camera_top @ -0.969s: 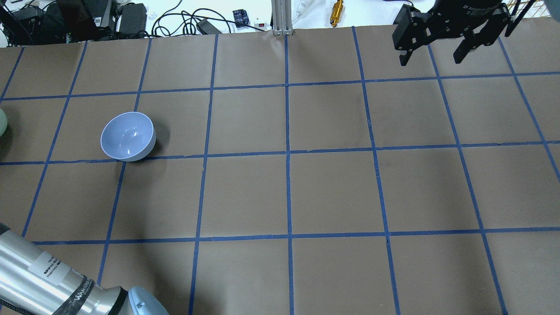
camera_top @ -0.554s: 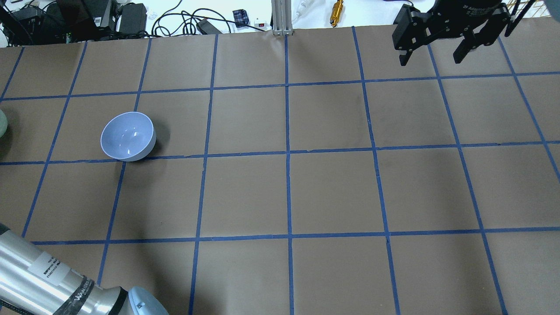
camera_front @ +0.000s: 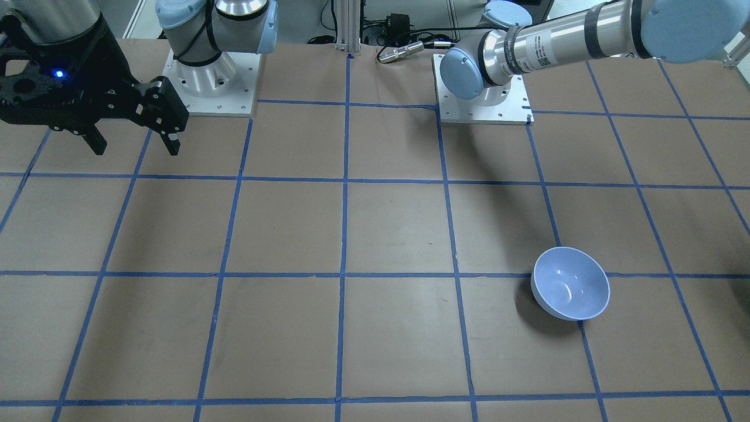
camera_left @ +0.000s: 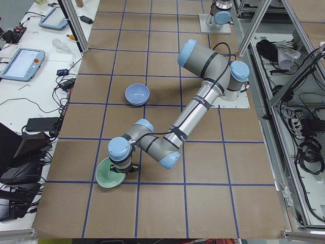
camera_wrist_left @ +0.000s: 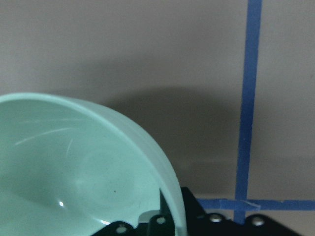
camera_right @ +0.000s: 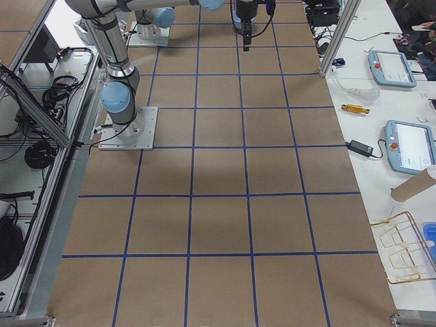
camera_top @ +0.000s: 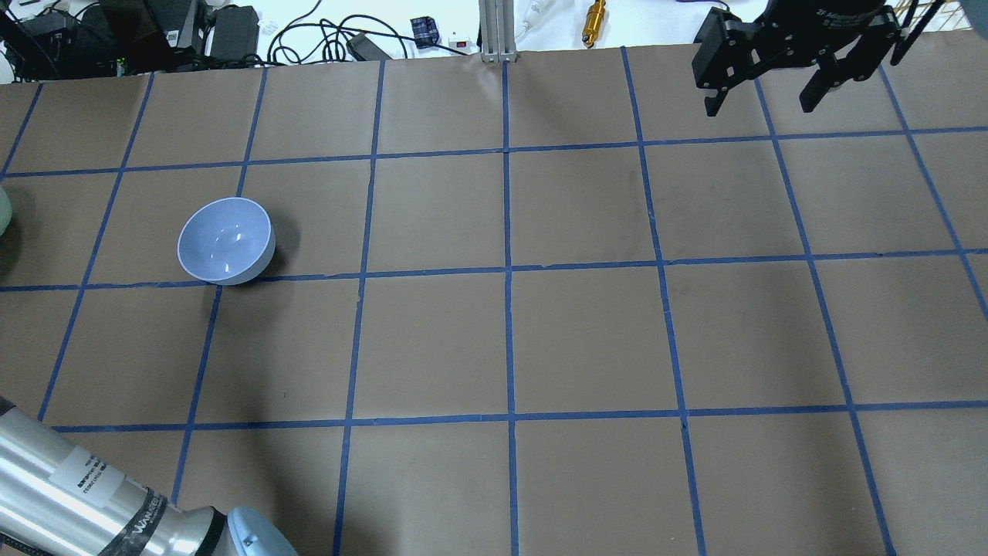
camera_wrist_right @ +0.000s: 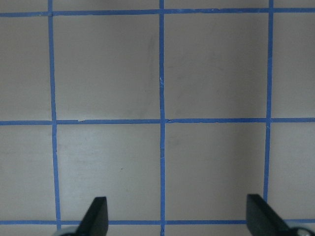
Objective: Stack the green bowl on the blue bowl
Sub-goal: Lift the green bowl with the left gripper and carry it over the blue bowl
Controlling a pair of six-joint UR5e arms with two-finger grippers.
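Observation:
Next, I release the green bowl from my left gripper inside the empty blue bowl (camera_front: 572,283), so it is nested within the blue bowl's rim.
The blue bowl (camera_top: 226,240) stands upright and empty on the table's left half; it also shows in the front view (camera_front: 570,283) and the left side view (camera_left: 137,94). The green bowl (camera_wrist_left: 74,172) fills the left wrist view, its rim wall between the fingers of my left gripper (camera_wrist_left: 182,221), which is shut on it. In the left side view the green bowl (camera_left: 109,179) is near the table's left end, well apart from the blue bowl. Only a sliver of the green bowl (camera_top: 2,212) shows overhead. My right gripper (camera_top: 764,100) hangs open and empty at the far right.
The brown table paper carries a blue tape grid (camera_top: 508,270). My left arm's silver tube (camera_top: 85,486) crosses the near left corner. Both arm base plates (camera_front: 483,105) sit at the robot's side. Cables and small tools (camera_top: 594,19) lie beyond the far edge.
The green bowl's sliver at the overhead view's left edge has shifted a little. The blue bowl has not moved. The right gripper has barely shifted.

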